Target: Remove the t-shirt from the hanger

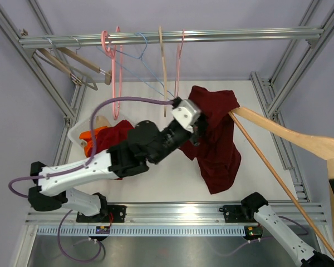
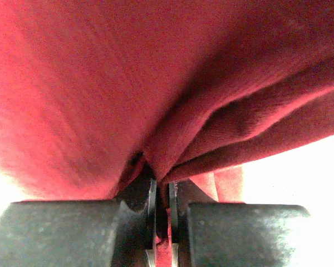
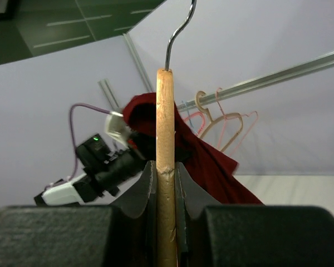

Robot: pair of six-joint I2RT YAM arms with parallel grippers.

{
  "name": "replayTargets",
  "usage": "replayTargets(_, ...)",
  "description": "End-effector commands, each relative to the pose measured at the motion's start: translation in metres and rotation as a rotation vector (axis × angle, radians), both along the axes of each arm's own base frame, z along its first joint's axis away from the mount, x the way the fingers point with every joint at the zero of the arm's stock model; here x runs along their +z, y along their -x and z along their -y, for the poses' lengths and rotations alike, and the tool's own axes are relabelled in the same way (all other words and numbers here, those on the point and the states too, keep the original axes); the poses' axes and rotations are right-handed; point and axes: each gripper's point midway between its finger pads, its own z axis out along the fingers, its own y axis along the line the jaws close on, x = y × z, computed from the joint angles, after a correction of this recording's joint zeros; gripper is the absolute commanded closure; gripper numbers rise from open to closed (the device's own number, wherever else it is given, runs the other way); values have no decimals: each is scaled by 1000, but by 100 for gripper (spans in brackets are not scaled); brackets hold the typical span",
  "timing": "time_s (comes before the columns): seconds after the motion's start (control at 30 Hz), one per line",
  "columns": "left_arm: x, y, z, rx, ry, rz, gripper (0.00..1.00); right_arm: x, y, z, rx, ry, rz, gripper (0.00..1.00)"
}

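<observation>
Next, my right gripper lets go of the wooden hanger with its hook over the bare metal rail (image 1: pixel 221 36) (image 3: pixel 261 82), next to the thin pink hanger.
A dark red t-shirt (image 1: pixel 217 139) drapes over the far end of a wooden hanger (image 1: pixel 289 136) and hangs down toward the white table. My left gripper (image 1: pixel 199 130) is at the shirt's left edge, shut on a fold of its fabric. In the left wrist view the t-shirt (image 2: pixel 156 83) fills the frame and a fold of it is pinched in the gripper (image 2: pixel 162 189). My right gripper (image 3: pixel 166 172) is shut on the hanger (image 3: pixel 165 139), holding it raised at the right, with its metal hook pointing up. The t-shirt (image 3: pixel 206 156) shows behind the hanger.
A metal rail (image 1: pixel 211 36) at the back carries several pink, blue and wooden hangers (image 1: pixel 114 55). A white bin (image 1: pixel 77 133) with orange and red clothes stands at the left under my left arm. Aluminium frame posts (image 1: pixel 281 83) line both sides.
</observation>
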Motion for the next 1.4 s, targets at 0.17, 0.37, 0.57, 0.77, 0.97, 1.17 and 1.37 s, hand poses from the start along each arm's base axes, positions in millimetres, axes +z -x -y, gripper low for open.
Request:
replayTargets(0.17,175,57,-120,-166,326,134,100,-43,-7,25,-129,65,-134,100)
replayTargets(0.37,177,107,-132,-427,335,77,100,-54,-87,10,-283,176,-273,100)
replayTargets(0.57,172,129,-191,-473,398,49,100,-37,-156,-11,-386,209,-271,100)
replayTargets(0.77,168,139,-252,-450,458,43,100,-35,-243,-67,-361,301,-295,100)
replayTargets(0.97,140,123,-269,-340,433,-6,100,-36,-315,-101,-407,391,-313,100)
replayTargets(1.17,91,115,-254,-318,366,-86,100,-35,-373,-123,-464,464,-332,100)
replayTargets(1.37,67,111,-271,-274,387,-113,100,-43,-414,-134,-524,507,-368,100)
